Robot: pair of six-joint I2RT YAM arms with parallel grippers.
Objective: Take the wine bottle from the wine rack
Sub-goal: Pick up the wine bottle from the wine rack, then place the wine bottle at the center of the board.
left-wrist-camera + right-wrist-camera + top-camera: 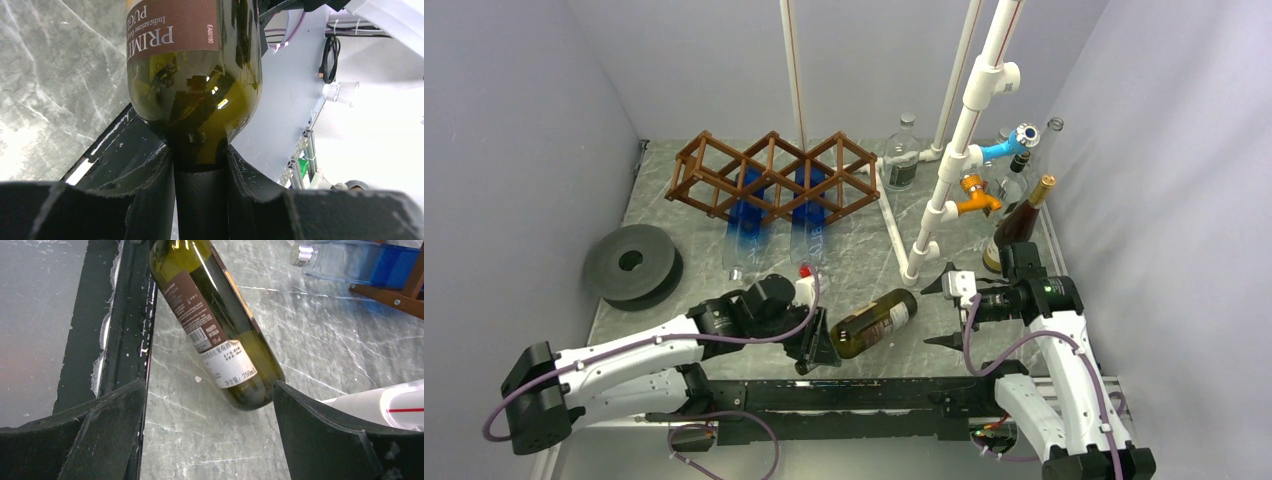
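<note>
My left gripper needs to let go of the green wine bottle only once the fingers of my right gripper (pixel 927 328) have closed on it.
The green wine bottle (pixel 876 323) with a brown label lies nearly flat near the table's front edge, well away from the brown wooden wine rack (pixel 769 178) at the back. My left gripper (pixel 819 345) is shut on its neck; in the left wrist view the black fingers (pixel 155 175) clamp the dark neck below the bottle's shoulder (pixel 195 90). My right gripper (pixel 944 310) stands open just right of the bottle's base (pixel 245 390), with nothing between its fingers. Two clear bottles with blue labels (pixel 746 215) (pixel 809 215) lie in the rack's cells.
A black disc (pixel 632 262) lies at the left. A white pipe frame (pixel 944 190) with blue and orange taps stands right of the rack. A clear bottle (pixel 902 152) and a dark bottle (pixel 1019 220) stand at the back right. A black rail (pixel 864 395) runs along the near edge.
</note>
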